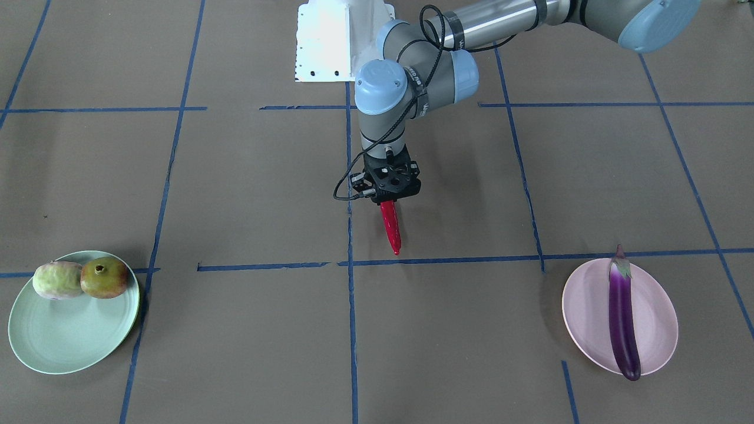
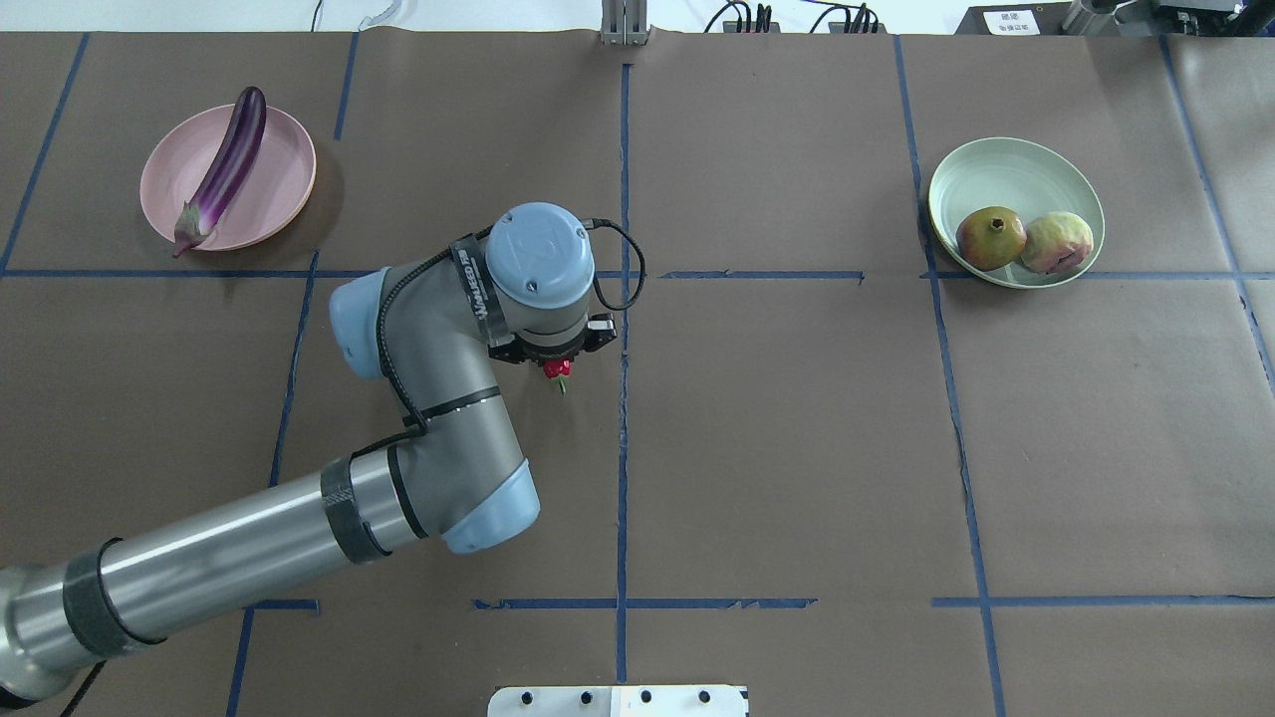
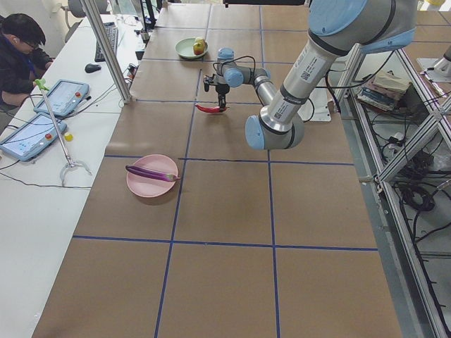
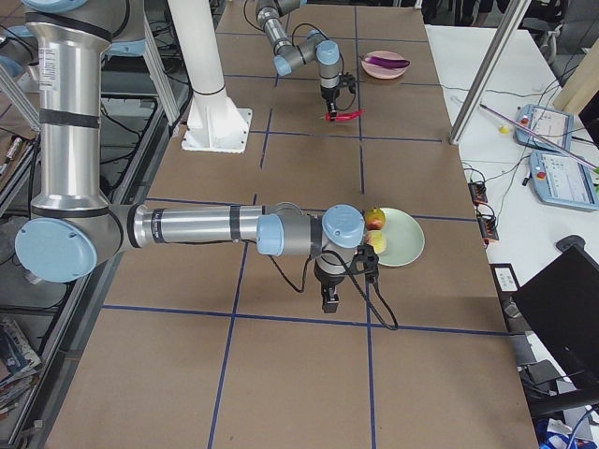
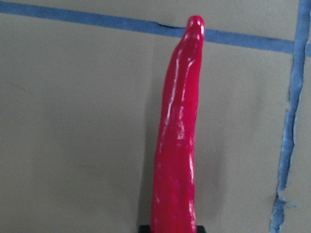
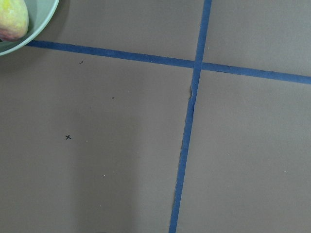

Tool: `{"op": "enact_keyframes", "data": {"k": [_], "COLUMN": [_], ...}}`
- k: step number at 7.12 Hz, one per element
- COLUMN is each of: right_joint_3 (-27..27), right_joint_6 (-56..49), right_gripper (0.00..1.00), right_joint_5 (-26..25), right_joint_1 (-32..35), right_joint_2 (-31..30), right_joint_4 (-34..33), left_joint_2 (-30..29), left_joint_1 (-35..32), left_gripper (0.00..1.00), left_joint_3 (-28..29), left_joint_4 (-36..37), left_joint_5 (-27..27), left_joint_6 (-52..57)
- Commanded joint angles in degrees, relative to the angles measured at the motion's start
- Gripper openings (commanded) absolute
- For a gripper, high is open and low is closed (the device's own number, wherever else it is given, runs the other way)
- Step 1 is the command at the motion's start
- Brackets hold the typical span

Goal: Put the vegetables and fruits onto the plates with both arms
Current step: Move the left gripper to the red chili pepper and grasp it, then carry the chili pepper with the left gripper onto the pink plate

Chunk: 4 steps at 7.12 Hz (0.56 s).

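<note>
Next, the left gripper releases the red chili pepper on the pale pink plate (image 1: 590, 315), next to the purple eggplant.
My left gripper (image 1: 389, 199) is shut on the stem end of the red chili pepper (image 1: 391, 227), near the table's middle. The chili fills the left wrist view (image 5: 177, 145), its tip pointing away over a blue tape line. The purple eggplant (image 1: 623, 312) lies across the pale pink plate (image 1: 589, 318). The pomegranate-like fruit (image 1: 104, 278) and the pale lumpy ball (image 1: 57, 280) sit side by side on the mint green plate (image 1: 65, 344). My right gripper (image 4: 329, 299) hangs over bare table beside the green plate (image 4: 404, 238). I cannot tell whether it is open or shut.
The white base block (image 1: 330, 41) stands at the robot's side of the table. Blue tape lines (image 2: 623, 448) grid the brown table. A metal pole (image 4: 482, 79) stands at the operators' edge, where a side table holds tablets (image 3: 60, 98).
</note>
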Motion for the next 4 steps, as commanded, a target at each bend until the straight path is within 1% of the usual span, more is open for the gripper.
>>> {"op": "enact_keyframes", "data": {"k": [1, 2, 3, 4], "right_joint_3": [-0.1, -0.2, -0.2, -0.2], "right_joint_6": [0.0, 0.0, 0.0, 0.0], "right_gripper": [1.0, 1.0, 1.0, 1.0], "right_joint_5": [0.0, 0.0, 0.0, 0.0], "right_joint_1": [0.0, 0.0, 0.0, 0.0], "right_joint_2": [0.0, 0.0, 0.0, 0.0], "right_joint_4": [0.0, 0.0, 0.0, 0.0], "left_joint_2": [3.2, 6.0, 8.4, 10.4], "left_joint_1": [-10.3, -16.2, -21.8, -25.5], "left_gripper": [0.0, 0.0, 0.0, 0.0], "left_joint_3": [-1.4, -1.4, -0.7, 1.3], "left_joint_4": [-0.2, -0.7, -0.7, -0.7], "left_joint_5": [-8.8, -13.2, -15.3, -15.8], "left_joint_6": [7.9, 15.9, 27.5, 37.3]}}
